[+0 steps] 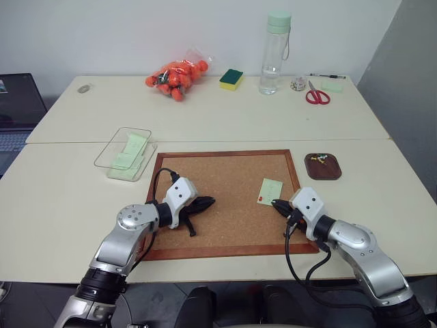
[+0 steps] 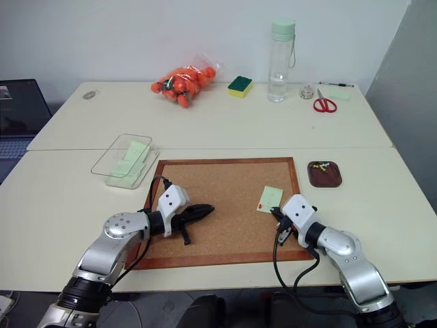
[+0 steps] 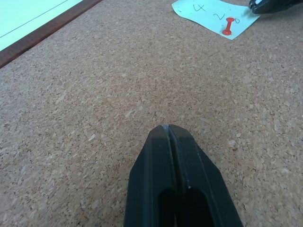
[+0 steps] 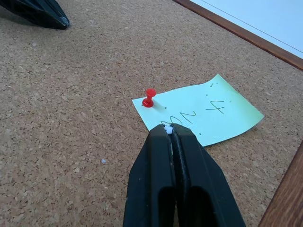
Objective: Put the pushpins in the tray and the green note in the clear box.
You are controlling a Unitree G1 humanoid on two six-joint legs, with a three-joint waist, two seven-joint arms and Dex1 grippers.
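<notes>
The white pushpin will go down from my right gripper onto the dark brown tray [image 1: 332, 164], near the tray's edge that is away from the cork board.
A pale green note [image 1: 271, 190] lies on the cork board's right side, pinned at one corner by a red pushpin [image 1: 260, 200] [image 4: 149, 97]. My right gripper [image 1: 275, 203] [image 4: 170, 126] is shut, its tips low over the note's [image 4: 208, 111] near edge, just beside the pin. Further left on the board, my left gripper [image 1: 210, 201] [image 3: 169, 127] is shut and empty. The dark brown tray [image 1: 331, 174] sits right of the board with a few pushpins [image 1: 318, 158] in it. The clear box [image 1: 109, 154] stands left of the board and holds pale green slips.
The wood-framed cork board [image 1: 225, 225] covers the table's near middle. Along the far edge stand a bag of oranges [image 1: 177, 78], a sponge [image 1: 231, 78], a tall clear bottle [image 1: 275, 51] and red scissors [image 1: 317, 96]. A laptop [image 1: 13, 109] is at far left.
</notes>
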